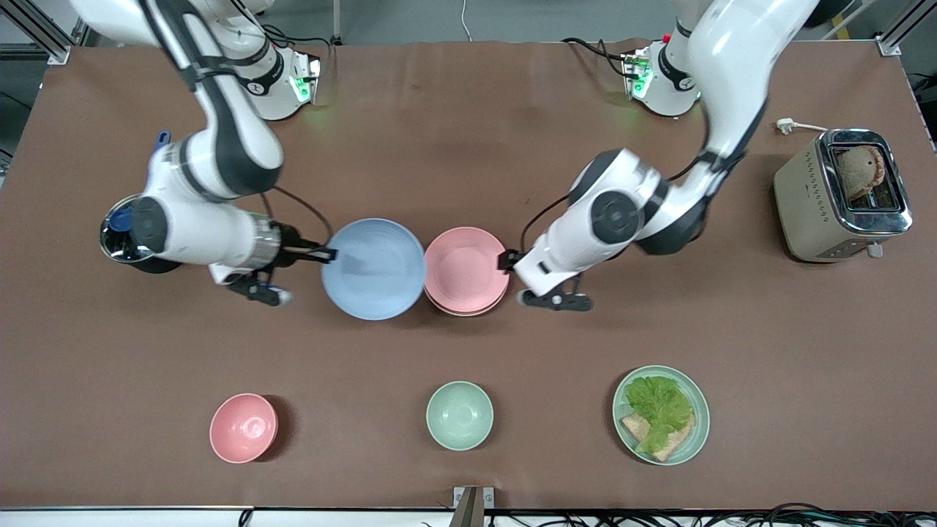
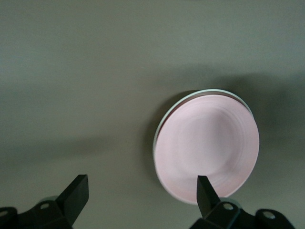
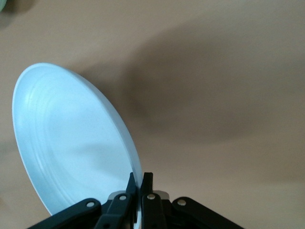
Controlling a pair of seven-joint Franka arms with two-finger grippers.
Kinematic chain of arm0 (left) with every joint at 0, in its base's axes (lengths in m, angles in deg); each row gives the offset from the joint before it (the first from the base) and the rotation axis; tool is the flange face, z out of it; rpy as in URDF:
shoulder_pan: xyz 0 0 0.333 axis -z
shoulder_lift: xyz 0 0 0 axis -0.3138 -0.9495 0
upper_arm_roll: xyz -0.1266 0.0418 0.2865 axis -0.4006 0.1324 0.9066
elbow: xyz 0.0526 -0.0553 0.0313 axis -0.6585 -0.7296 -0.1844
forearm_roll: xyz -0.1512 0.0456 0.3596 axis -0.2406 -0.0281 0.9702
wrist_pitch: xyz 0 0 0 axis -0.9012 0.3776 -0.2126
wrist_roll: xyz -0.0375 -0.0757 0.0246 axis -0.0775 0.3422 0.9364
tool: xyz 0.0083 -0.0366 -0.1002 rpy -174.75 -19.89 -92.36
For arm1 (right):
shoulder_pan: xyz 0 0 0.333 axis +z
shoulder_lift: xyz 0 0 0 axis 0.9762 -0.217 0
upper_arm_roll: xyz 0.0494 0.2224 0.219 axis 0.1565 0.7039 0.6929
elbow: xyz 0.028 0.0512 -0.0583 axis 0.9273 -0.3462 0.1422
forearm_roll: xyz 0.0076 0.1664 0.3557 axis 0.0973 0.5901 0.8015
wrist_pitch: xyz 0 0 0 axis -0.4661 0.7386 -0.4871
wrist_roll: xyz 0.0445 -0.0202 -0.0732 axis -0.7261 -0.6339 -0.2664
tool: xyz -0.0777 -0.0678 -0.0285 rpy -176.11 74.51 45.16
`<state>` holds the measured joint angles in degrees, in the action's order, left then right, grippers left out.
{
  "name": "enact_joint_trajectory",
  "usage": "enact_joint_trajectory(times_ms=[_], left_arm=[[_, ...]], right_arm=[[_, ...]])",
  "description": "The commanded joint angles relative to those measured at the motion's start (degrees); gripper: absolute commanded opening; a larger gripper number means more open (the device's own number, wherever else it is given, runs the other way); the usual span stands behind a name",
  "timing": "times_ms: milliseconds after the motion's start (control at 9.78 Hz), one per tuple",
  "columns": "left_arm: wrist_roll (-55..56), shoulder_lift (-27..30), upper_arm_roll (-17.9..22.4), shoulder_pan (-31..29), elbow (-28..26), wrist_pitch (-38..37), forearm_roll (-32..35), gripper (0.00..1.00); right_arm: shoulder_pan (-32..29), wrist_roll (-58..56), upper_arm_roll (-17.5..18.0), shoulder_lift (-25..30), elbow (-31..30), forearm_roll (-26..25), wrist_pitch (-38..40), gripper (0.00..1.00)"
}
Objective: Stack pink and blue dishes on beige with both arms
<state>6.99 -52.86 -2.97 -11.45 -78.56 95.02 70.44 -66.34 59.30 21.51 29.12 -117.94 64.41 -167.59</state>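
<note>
Next, my right gripper sets the light blue plate down on top of the pale pink plate (image 1: 465,268).
My right gripper (image 1: 326,255) (image 3: 141,179) is shut on the rim of the light blue plate (image 1: 374,268) (image 3: 71,143), on the plate's edge toward the right arm's end of the table. The blue plate hangs close beside the pale pink plate (image 1: 465,267) (image 2: 207,145). That pink plate lies on the beige plate (image 1: 464,312) (image 2: 205,91), of which only a thin rim shows. My left gripper (image 1: 508,260) (image 2: 142,186) is open at the pink plate's edge toward the left arm's end. One fingertip (image 2: 206,187) is over the rim, and nothing is gripped.
Nearer the front camera stand a small pink bowl (image 1: 243,427), a mint-green bowl (image 1: 460,415) and a mint-green plate (image 1: 695,432) with lettuce and bread. A toaster (image 1: 842,195) with bread in it stands at the left arm's end.
</note>
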Motion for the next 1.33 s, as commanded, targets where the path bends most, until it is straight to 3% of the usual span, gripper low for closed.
enact_joint_trajectory(times_ms=[0,307,614,818,1023,1125,1227], left_arm=[[-1.1,11.3,5.7,-2.3,-3.5,-8.5,1.3,1.0],[-14.4,22.1,18.0,-2.4,-3.6,-15.5,0.2,1.0],[-24.9,31.7,25.4,-2.1,-3.6,-21.2,0.1,1.0],[-27.0,36.9,28.3,-2.4,-5.8,-23.2,0.1,1.0],[-26.9,36.1,28.5,-2.4,-3.0,-25.3,1.1,1.0],[-26.7,35.0,28.6,-2.5,-0.9,-26.1,0.7,1.0],[-26.8,31.7,28.6,-2.5,4.6,-31.4,1.1,1.0]], right_arm=[[0.3,6.7,6.8,-3.3,-2.0,0.4,-8.5,0.02],[3.3,7.7,8.5,-7.8,-3.2,0.4,-16.8,0.02],[5.5,7.7,8.5,-9.2,-4.4,0.3,-20.7,0.04],[6.1,7.6,8.5,-9.8,-5.1,0.3,-22.6,0.04],[6.9,7.6,8.5,-10.8,-5.2,0.3,-24.0,0.08],[7.2,7.2,8.5,-11.5,-5.2,0.2,-24.9,0.19],[6.9,7.0,8.5,-11.5,-5.1,-0.1,-24.5,0.46]])
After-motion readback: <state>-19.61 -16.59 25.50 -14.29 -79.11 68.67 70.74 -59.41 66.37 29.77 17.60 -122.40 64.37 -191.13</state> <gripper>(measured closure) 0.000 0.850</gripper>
